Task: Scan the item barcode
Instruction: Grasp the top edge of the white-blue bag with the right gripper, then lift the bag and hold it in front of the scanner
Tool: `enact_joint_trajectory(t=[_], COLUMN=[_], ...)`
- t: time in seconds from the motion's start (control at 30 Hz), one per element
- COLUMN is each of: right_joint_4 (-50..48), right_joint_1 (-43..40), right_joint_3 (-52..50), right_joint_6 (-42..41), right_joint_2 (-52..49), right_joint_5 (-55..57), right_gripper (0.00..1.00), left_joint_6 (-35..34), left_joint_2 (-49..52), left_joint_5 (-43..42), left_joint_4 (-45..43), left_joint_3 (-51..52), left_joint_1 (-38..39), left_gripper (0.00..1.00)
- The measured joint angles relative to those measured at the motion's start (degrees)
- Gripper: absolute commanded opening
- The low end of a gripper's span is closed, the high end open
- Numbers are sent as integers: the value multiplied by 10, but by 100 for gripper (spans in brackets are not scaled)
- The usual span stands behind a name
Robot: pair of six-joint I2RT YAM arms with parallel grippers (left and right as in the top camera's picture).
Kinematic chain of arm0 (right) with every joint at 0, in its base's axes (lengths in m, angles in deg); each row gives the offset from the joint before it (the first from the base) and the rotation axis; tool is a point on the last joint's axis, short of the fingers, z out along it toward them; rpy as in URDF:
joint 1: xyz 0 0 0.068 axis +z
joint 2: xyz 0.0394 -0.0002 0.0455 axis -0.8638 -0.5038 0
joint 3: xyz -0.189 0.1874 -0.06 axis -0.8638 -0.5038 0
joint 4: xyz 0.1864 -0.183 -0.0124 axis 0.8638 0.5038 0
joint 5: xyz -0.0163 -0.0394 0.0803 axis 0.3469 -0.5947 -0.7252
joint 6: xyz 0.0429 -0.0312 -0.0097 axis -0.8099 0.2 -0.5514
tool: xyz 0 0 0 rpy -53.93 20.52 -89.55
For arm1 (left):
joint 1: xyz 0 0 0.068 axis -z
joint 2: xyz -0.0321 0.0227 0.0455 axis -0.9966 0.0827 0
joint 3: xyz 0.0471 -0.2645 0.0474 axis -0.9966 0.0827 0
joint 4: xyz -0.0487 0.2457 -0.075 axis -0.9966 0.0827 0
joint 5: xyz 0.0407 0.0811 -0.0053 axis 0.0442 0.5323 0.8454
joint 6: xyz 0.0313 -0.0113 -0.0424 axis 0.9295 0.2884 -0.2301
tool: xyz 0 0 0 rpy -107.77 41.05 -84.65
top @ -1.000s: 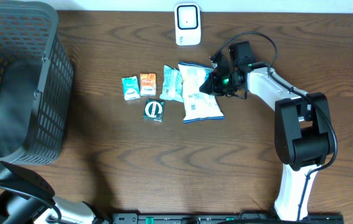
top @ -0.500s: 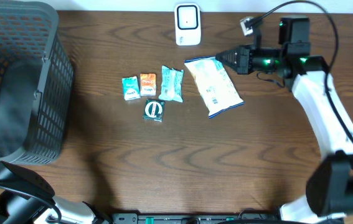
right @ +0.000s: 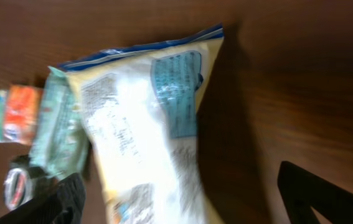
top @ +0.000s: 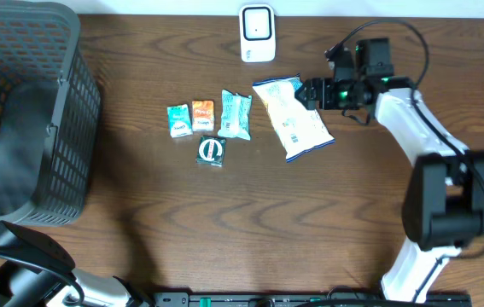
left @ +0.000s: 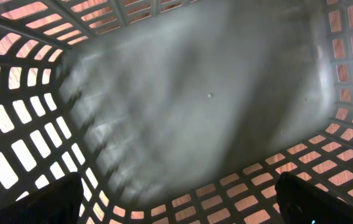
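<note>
The middle of the white cleaning-product bag [top: 290,110] [right: 153,149] is next for my right gripper to go to and close on. The bag's blue-edged top end should stay free.
A white cleaning-product bag [top: 294,119] with blue print lies flat on the wooden table, right of a row of small packets. The white barcode scanner [top: 257,32] stands at the table's back edge, up and left of the bag. My right gripper [top: 311,92] hovers at the bag's upper right corner. In the right wrist view the right gripper [right: 185,199] is open, its fingers [right: 45,202] wide apart with the bag [right: 145,124] below them, not gripped. My left gripper [left: 179,202] is open over the inside of the basket, holding nothing.
A dark plastic basket [top: 62,51] fills the left side of the table. A teal packet [top: 178,119], an orange packet [top: 202,115], a pale green packet [top: 236,113] and a square black packet with a white ring printed on it lie left of the bag.
The right gripper, shut on the bag, dragged it right and turned it, then let it slip out and only afterwards opened. The left gripper stayed where it was.
</note>
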Motion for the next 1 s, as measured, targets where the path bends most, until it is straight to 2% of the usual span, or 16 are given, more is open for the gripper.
enact_joint_trajectory(t=[0.13,0.2,0.23,0.33,0.53,0.73,1.0], right_joint_4=[-61,-91,-96,-106,-109,-151,-222], right_joint_1=[1,3,8,29,55,25,-34], right_joint_3=[-2,0,2,5,11,-6,-6], right_joint_6=[0,-5,-9,-13,-35,-54,-60], right_joint_2=[-77,-95,-100,-120,-128,-101,108], right_joint_5=[-72,-104,-111,-137,-197,-283,-331], right_gripper=[94,85,67,1,1,1,1], left_joint_6=[0,0,0,0,0,0,0], left_joint_2=[0,0,0,0,0,0,0], left_joint_5=[0,0,0,0,0,0,0], left_joint_4=[0,0,0,0,0,0,0], left_joint_3=[0,0,0,0,0,0,0], left_joint_1=[0,0,0,0,0,0,0], left_gripper=[98,98,98,98,98,98,98])
